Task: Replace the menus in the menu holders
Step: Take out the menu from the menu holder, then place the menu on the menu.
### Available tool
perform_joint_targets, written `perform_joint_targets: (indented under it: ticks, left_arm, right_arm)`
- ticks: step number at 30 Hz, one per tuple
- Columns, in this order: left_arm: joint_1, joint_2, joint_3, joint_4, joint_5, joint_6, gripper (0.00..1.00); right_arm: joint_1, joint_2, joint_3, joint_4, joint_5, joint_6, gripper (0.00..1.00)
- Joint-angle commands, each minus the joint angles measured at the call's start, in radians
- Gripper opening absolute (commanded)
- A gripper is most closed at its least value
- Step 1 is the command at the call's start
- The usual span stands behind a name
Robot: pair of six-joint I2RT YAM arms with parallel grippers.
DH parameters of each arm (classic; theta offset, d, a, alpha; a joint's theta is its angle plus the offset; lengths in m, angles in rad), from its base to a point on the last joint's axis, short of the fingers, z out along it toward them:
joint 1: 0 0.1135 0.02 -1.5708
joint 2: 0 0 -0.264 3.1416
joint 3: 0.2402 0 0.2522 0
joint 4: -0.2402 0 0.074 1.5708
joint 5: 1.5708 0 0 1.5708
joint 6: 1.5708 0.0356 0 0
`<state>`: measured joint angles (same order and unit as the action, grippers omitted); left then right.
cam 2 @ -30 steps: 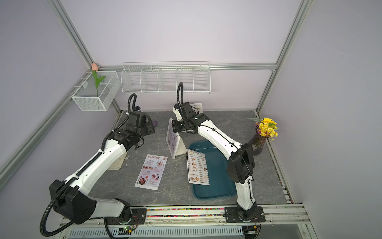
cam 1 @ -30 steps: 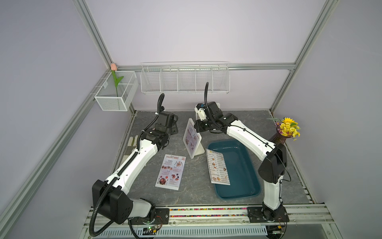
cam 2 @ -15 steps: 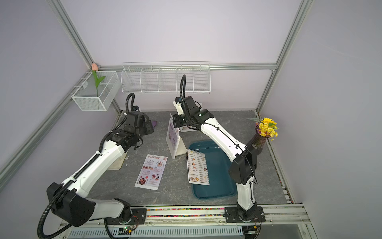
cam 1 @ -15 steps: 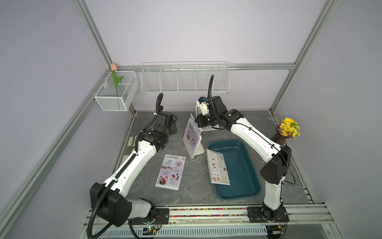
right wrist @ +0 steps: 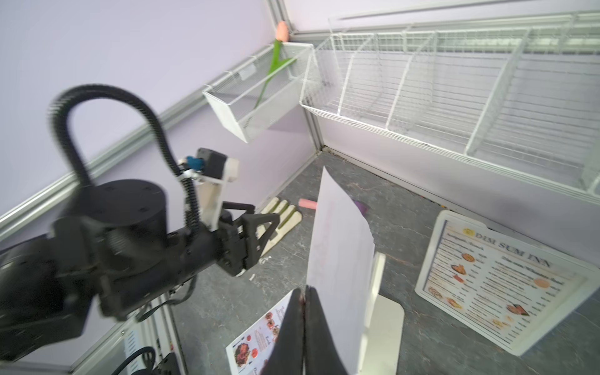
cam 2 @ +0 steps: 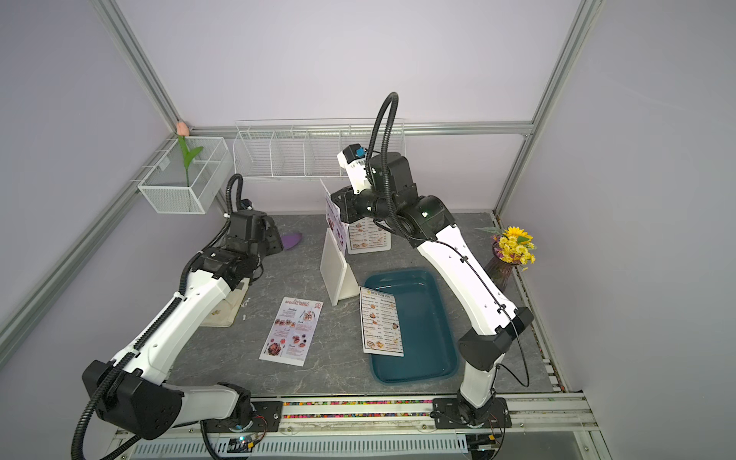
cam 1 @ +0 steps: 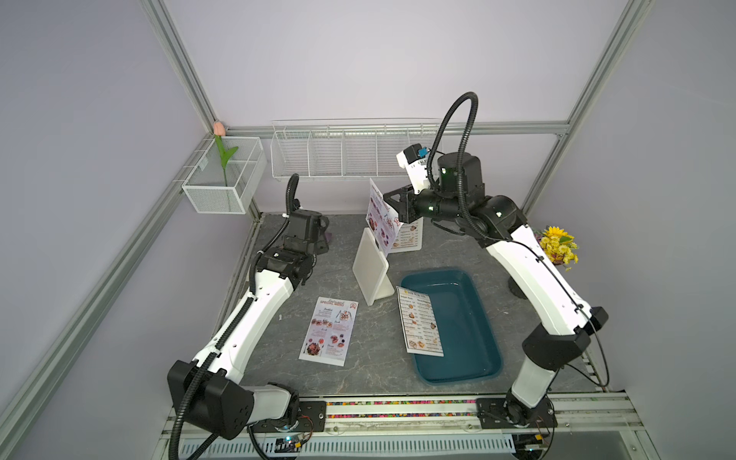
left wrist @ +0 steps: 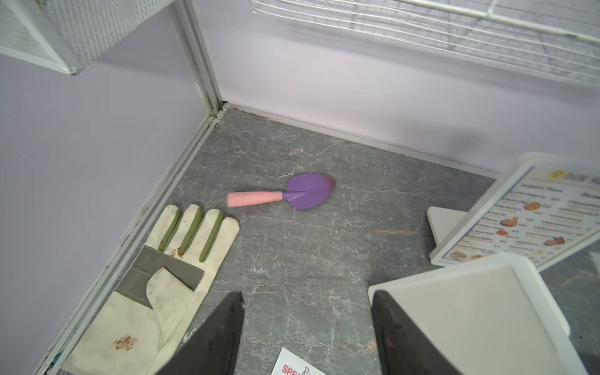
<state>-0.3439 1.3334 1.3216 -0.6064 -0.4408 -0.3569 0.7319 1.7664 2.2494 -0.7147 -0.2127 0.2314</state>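
Next, my right gripper puts its SPECIAL MENU sheet down and lets go of it on top of the other SPECIAL MENU sheet (cam 1: 319, 335) (right wrist: 258, 341) lying on the table.
My right gripper (right wrist: 304, 293) is shut on the edge of a "SPECIAL MENU" sheet (cam 1: 380, 217), held upright and bowed above the nearer white menu holder (cam 1: 370, 271). The sheet's lower end is at that holder's top edge; its blank back (right wrist: 337, 246) faces the right wrist view. The far menu holder (cam 1: 410, 239) holds a "DIM SUM INN" menu (right wrist: 496, 279). Another "SPECIAL MENU" sheet (cam 1: 329, 330) lies flat on the table. A "DIM SUM INN" sheet (cam 1: 421, 326) rests across the teal tray's rim. My left gripper (left wrist: 306, 324) hangs open and empty left of the nearer holder (left wrist: 470, 308).
The teal tray (cam 1: 466, 342) sits at front right. A work glove (left wrist: 168, 259) and a purple trowel (left wrist: 305, 191) lie in the back left corner. White wire racks (cam 1: 342, 155) hang on the back wall. A flower vase (cam 1: 557, 247) stands at the right edge.
My right gripper has risen and drawn the "SPECIAL MENU" sheet up out of the nearer holder, whose front now looks bare. The left arm has drawn back a little to the left.
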Motion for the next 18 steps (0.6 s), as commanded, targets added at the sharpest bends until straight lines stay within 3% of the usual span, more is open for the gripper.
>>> perform_joint_targets:
  ticks: [1,8,13,18]
  left_arm:
    - [0.053,-0.01,0.04,-0.028,-0.004,0.0,0.66]
    - [0.116,0.019,0.065,-0.047,-0.017,-0.006,0.68]
    - [0.158,0.022,0.077,-0.064,-0.019,-0.002,0.69]
    - [0.161,0.023,0.084,-0.066,-0.015,0.009,0.69]
  right_arm:
    - [0.079,-0.018,-0.058,0.038,-0.103,-0.021,0.07]
    - [0.224,-0.015,-0.175,0.13,-0.238,0.007,0.07]
    - [0.225,-0.038,-0.287,0.2,-0.304,0.048,0.07]
    - [0.154,0.012,-0.353,0.228,-0.334,0.078,0.07]
